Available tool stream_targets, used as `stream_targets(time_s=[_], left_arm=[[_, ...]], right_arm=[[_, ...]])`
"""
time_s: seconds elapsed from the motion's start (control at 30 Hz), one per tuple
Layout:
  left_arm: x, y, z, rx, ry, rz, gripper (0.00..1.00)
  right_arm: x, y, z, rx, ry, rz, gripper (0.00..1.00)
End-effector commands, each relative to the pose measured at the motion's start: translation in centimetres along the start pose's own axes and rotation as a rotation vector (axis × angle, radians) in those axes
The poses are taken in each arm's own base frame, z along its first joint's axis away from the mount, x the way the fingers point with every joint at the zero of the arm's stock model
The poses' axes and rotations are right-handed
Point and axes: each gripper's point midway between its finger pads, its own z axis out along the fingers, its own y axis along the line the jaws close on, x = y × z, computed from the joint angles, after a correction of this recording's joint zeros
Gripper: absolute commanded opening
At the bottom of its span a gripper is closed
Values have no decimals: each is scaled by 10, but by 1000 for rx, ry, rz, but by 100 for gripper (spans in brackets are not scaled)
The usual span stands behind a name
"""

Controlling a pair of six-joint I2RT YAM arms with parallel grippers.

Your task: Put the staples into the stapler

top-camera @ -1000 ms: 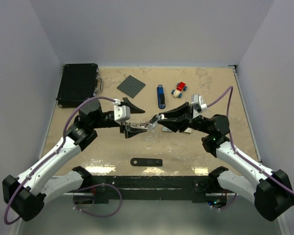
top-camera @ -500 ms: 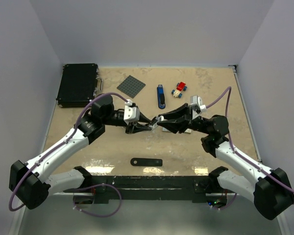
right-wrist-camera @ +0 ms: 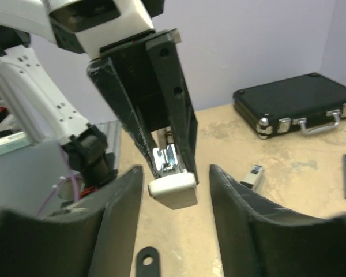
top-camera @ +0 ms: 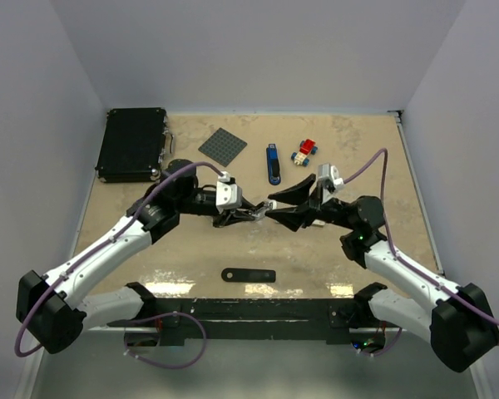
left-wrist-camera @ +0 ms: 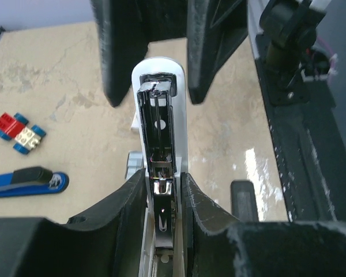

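The white stapler has a place just behind the black strip. My left gripper will put it down and let go of the white stapler on the table (top-camera: 245,248) there.
My left gripper (top-camera: 235,216) is shut on a white stapler (top-camera: 251,213) and holds it above the table's middle. In the left wrist view its fingers (left-wrist-camera: 127,202) clamp the stapler (left-wrist-camera: 182,104), whose metal channel faces the camera, lid open. My right gripper (top-camera: 274,209) is open, its fingers on either side of the stapler's white front tip (right-wrist-camera: 173,189) without touching it. The staples show as a small grey piece (left-wrist-camera: 132,165) on the table below the stapler, mostly hidden. In the top view the right arm hides them.
A blue stapler (top-camera: 272,163), a toy-brick car (top-camera: 304,150), a grey baseplate (top-camera: 223,146) and a black case (top-camera: 133,143) lie at the back. A black strip (top-camera: 249,274) lies near the front edge. A small pale box (right-wrist-camera: 252,176) lies on the table in the right wrist view.
My left arm has moved right, its gripper closing on the stapler that the right gripper was holding. The right gripper's fingers now stand spread around the stapler's tip.
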Motion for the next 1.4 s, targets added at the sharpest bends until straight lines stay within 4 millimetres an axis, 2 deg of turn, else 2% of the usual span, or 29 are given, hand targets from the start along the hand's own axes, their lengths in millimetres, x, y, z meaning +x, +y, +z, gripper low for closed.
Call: stream_targets(time_s=[0.0, 0.03, 0.07, 0.1, 0.13, 0.17, 0.2, 0.27, 0.3, 0.37, 0.4, 0.43, 0.5, 0.57, 0.6, 0.7, 0.77, 1.0, 1.13, 1.3, 1.33, 1.37], left_arm=[[34, 9, -7, -39, 182, 47, 0], [47, 12, -9, -58, 235, 36, 0], [58, 8, -9, -49, 280, 39, 0], [70, 5, -9, -50, 318, 37, 0], [82, 9, -10, -82, 369, 45, 0], [91, 4, -9, -68, 402, 47, 0], [99, 1, -8, -61, 430, 38, 0], [119, -8, -2, -24, 508, 21, 0], [124, -11, 0, -13, 530, 22, 0], [143, -18, 4, 21, 612, 32, 0], [145, -16, 6, 24, 634, 42, 0], [158, -14, 6, 25, 695, 38, 0], [166, -16, 9, 50, 753, 60, 0], [183, -20, 10, 81, 834, 68, 0], [191, -21, 13, 97, 866, 69, 0], [208, -27, 14, 134, 950, 119, 0], [213, -25, 14, 139, 991, 161, 0], [240, -13, 2, 117, 1159, 236, 0], [246, -14, 0, 130, 1187, 286, 0], [251, -16, -7, 141, 1203, 337, 8], [252, -16, -8, 140, 1206, 339, 11], [254, -17, -9, 141, 1213, 337, 21]], right_arm=[[6, -15, -6, 124, 0, 91, 65], [3, -16, -8, 153, -5, 101, 73], [1, -25, -11, 217, -17, 110, 86], [10, -32, -16, 275, 18, 147, 92], [10, -40, -21, 331, 22, 137, 96], [3, -40, -26, 370, 5, 125, 99], [7, -57, -37, 496, 5, 145, 98], [-5, -65, -53, 618, -39, 145, 98], [-3, -82, -72, 764, -52, 159, 98], [-6, -93, -91, 900, -95, 198, 99], [-3, -96, -104, 972, -93, 220, 98], [-3, -106, -123, 1100, -132, 248, 98], [9, -112, -141, 1218, -95, 298, 99], [17, -116, -153, 1301, -69, 321, 99], [30, -119, -160, 1358, -7, 349, 99], [42, -122, -167, 1421, 52, 380, 99], [49, -123, -163, 1406, 84, 390, 99], [56, -126, -158, 1378, 93, 389, 99], [59, -128, -155, 1371, 126, 384, 99], [66, -132, -152, 1369, 185, 379, 99], [66, -132, -152, 1367, 186, 377, 99], [67, -133, -151, 1364, 193, 376, 99]])
